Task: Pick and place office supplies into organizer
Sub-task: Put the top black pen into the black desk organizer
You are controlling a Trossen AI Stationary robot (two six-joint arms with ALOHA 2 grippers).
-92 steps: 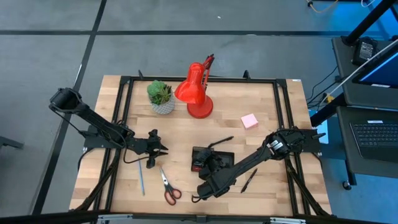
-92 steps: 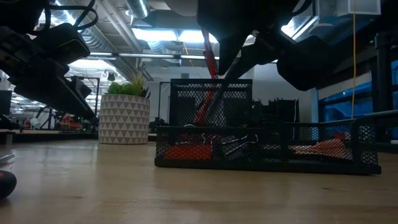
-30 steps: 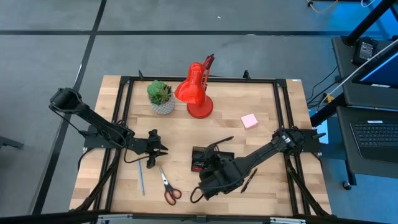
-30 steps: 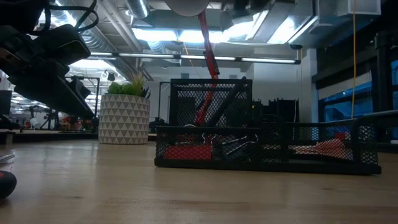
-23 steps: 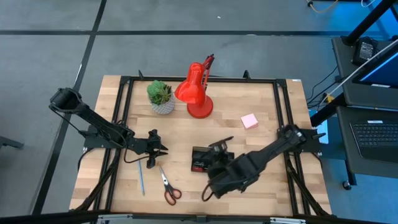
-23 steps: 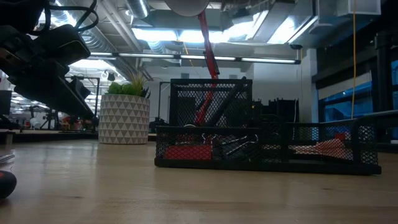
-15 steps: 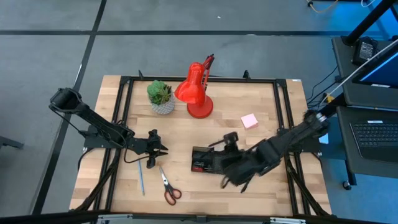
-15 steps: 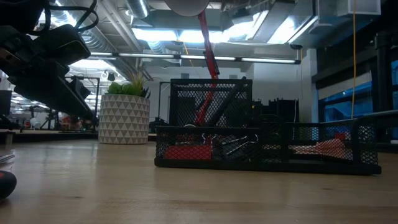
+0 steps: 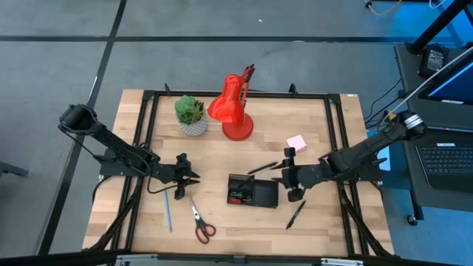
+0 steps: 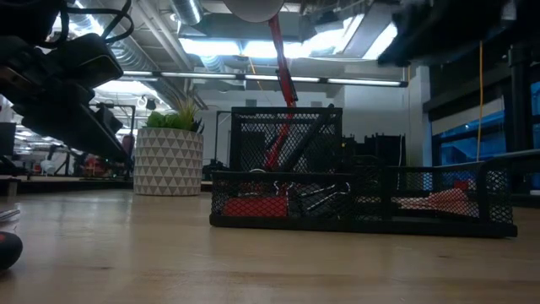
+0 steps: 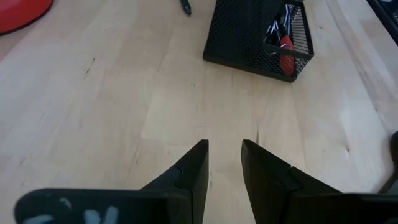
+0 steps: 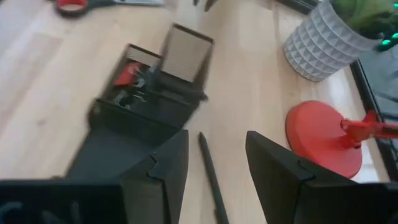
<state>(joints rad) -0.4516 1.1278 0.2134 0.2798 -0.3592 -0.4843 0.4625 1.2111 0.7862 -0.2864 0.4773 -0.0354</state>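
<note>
The clip end [image 9: 271, 165] [image 12: 219, 208] of the black pen that lies between the black mesh organizer and the red desk lamp will be gripped by my right gripper.
The black mesh organizer [image 9: 253, 191] stands mid-table, with clips and a red item inside [image 12: 127, 78]. My right gripper [image 9: 283, 174] hovers open just right of it, pointing at it; a black pen [image 12: 210, 169] lies on the table beyond its fingers [image 12: 214, 165]. A second black pen [image 9: 295, 214] lies near the organizer's front right. Red-handled scissors [image 9: 199, 222] and a blue pen [image 9: 168, 210] lie at the front left. A pink sticky pad [image 9: 296, 143] lies far right. My left gripper [image 9: 194, 177] waits open, left of the organizer [image 11: 260, 34], above bare wood [image 11: 222, 167].
A red desk lamp [image 9: 235, 111] and a potted plant [image 9: 192, 114] stand at the far side. A black metal frame [image 9: 336, 133] runs around the table's edges. Bare wood lies between my left gripper and the organizer.
My right gripper has swung from the table's near side, in front of the organizer, toward the right and far edges, turning as it went, and now hangs just right of the organizer. The supplies and the organizer have kept their places.
</note>
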